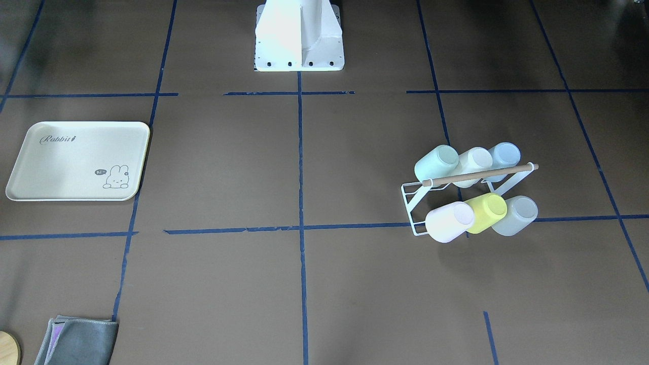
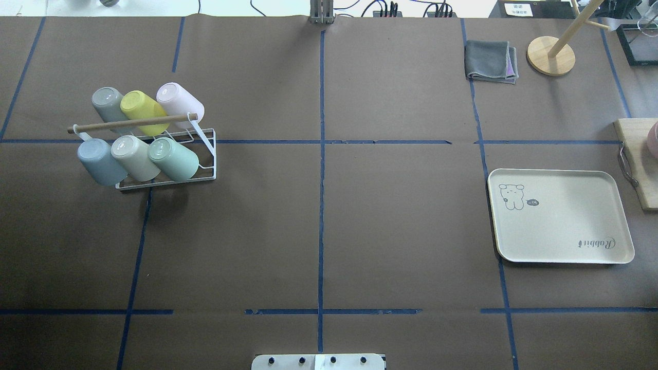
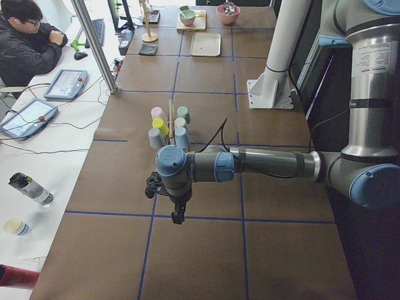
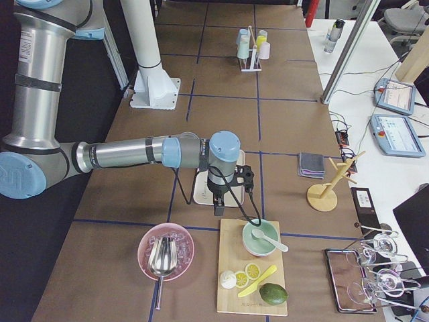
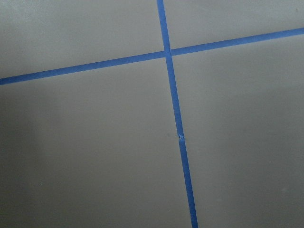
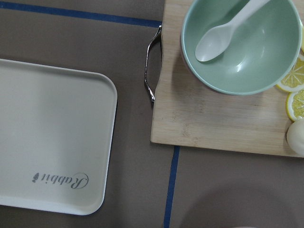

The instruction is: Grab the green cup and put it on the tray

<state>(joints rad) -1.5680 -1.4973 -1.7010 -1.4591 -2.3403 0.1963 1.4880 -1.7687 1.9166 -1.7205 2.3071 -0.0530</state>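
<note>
The tray's edge (image 1: 21,148) (image 6: 109,164) facing the wooden board, near the "Rabbit" script, is the next place for my right gripper to go to and close on.
The green cup (image 1: 437,162) is pale mint and lies tilted on a white wire rack (image 1: 415,203), at the end of the row nearer the robot. It also shows in the overhead view (image 2: 175,158) and the left view (image 3: 183,114). The cream tray (image 2: 560,226) with "Rabbit" script lies empty at the table's other end (image 1: 66,162) and fills the left of the right wrist view (image 6: 47,142). My left gripper (image 3: 178,215) hangs above bare table, away from the rack. My right gripper (image 4: 219,204) hangs over the gap between the tray and the wooden board. I cannot tell whether either is open or shut.
The rack also holds white, light blue, pink, yellow-green (image 2: 140,105) and grey cups under a wooden bar. A wooden board (image 6: 213,118) with a green bowl (image 6: 242,42) lies beside the tray. A grey cloth (image 2: 491,60) and a wooden stand (image 2: 550,55) sit at the near left.
</note>
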